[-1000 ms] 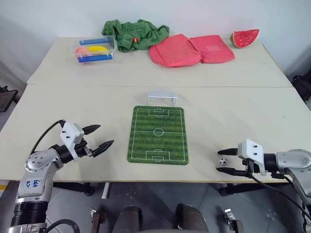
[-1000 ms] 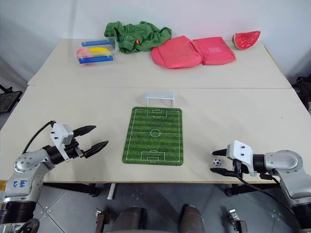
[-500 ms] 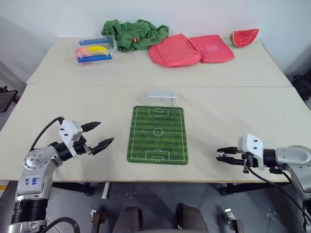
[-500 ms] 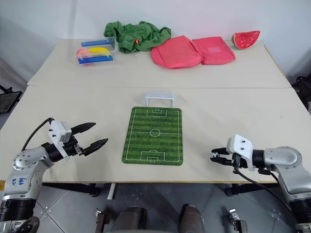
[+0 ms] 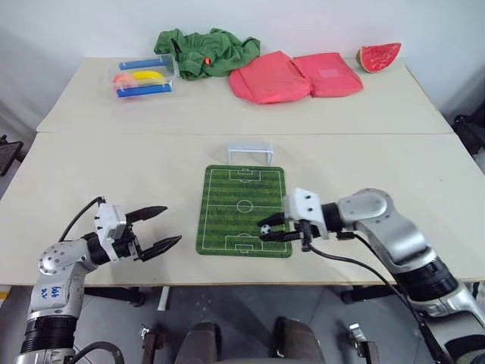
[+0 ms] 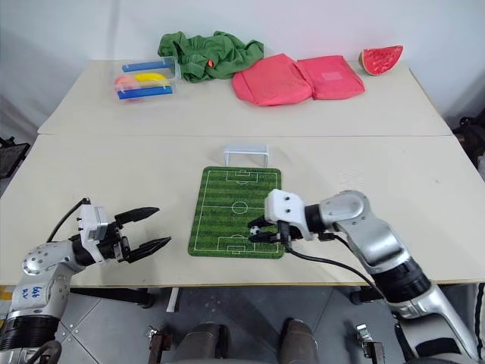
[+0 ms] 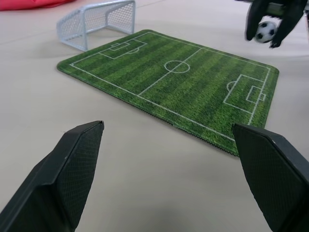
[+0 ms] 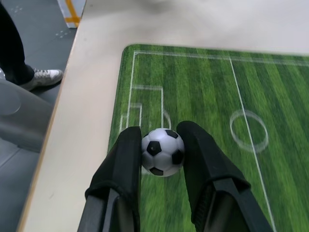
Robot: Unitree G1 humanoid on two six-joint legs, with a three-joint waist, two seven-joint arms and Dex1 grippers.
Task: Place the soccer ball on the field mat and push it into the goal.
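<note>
The robot's right gripper needs to let go of the soccer ball on the white box line at the field mat's near end (image 5: 244,237) (image 8: 161,116).
The tiny black-and-white soccer ball (image 8: 162,151) is pinched between the two black fingers of my right gripper (image 5: 273,228), which hovers over the near right part of the striped green field mat (image 5: 241,199). The small white goal (image 5: 251,152) stands at the mat's far end, upright and apart from the ball. To the left of the mat, my left gripper (image 5: 158,227) stands open above the table, its tips pointing toward the mat, nothing between them. In the left wrist view the held soccer ball (image 7: 264,31) hangs above the field mat (image 7: 169,82), with the goal (image 7: 98,21) off to the left, at the mat's other end.
At the table's far side lie a clear box with blue bars (image 5: 144,77), a dark green cloth (image 5: 208,51), folded red cloth (image 5: 295,76) and a watermelon slice (image 5: 380,56). The table's near edge (image 5: 227,282) runs just beneath both grippers. A person's shoe (image 8: 41,77) stands on the floor.
My right gripper has closed on the ball at the table's right and carried it left, over the mat's near right corner. The left gripper has barely moved.
</note>
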